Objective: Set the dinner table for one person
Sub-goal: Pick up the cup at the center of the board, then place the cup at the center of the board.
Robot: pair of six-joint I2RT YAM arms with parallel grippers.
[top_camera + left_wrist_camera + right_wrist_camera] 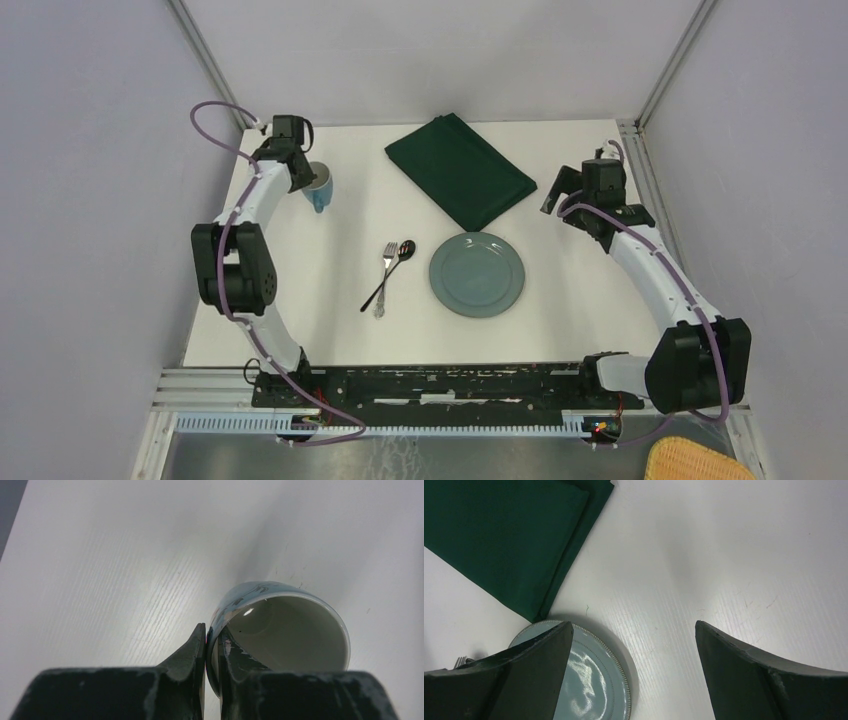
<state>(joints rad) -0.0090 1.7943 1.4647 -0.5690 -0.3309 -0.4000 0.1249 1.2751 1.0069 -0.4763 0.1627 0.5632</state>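
My left gripper will set the light blue cup near the table's back corner [252, 191], close to its left side.
On the white dinner table [330, 330] lie a grey-blue plate [477, 273], a fork [385, 280] and a dark spoon [392, 268] crossed left of the plate, and a folded dark green cloth [460, 168] at the back. My left gripper [305, 180] is shut on the rim of a light blue cup [320, 188] at the back left; in the left wrist view one finger is inside the cup [280, 630], one outside. My right gripper [553, 200] is open and empty, above bare table right of the cloth. The plate [594, 680] and cloth [509, 535] show in the right wrist view.
White walls close the table on the left, back and right. A dark rail [430, 385] with both arm bases runs along the near edge. A woven basket [700, 462] sits off the table at the bottom right.
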